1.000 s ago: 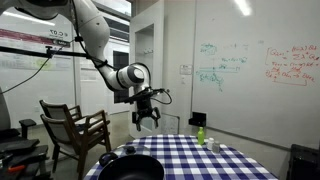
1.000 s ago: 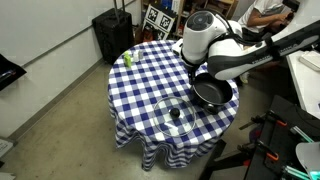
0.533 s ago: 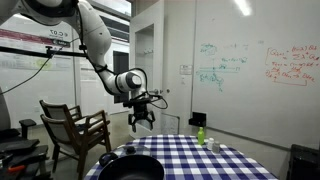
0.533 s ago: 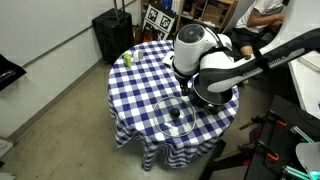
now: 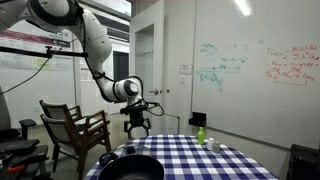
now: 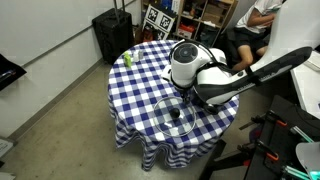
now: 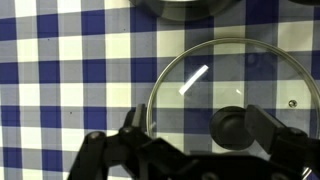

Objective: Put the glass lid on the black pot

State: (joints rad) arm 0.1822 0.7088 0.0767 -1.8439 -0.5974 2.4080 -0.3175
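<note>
I need to move my gripper down to the glass lid's black knob (image 5: pixel 129 149) (image 7: pixel 231 128) next and close it there, because the knob lets it lift the lid.
The glass lid (image 6: pixel 175 116) lies flat on the checked tablecloth near the table's front edge, with a black knob in its middle. In the wrist view the glass lid (image 7: pixel 240 80) fills the right half, its knob between and just ahead of my fingertips. My gripper (image 7: pixel 198 128) is open and empty, hovering above the lid; it also shows in both exterior views (image 5: pixel 135 127) (image 6: pixel 186 90). The black pot (image 5: pixel 131 167) stands beside the lid; its rim (image 7: pixel 185 8) shows at the top of the wrist view. In an exterior view my arm hides most of it.
A small green bottle (image 6: pixel 127 58) stands at the far side of the round table (image 6: pixel 140 90); it also shows in an exterior view (image 5: pixel 200 134). A wooden chair (image 5: pixel 75 128) stands beside the table. A black case (image 6: pixel 112 34) stands behind it.
My gripper has moved sideways to above the glass lid and has come lower. The lid and pot have not moved.
</note>
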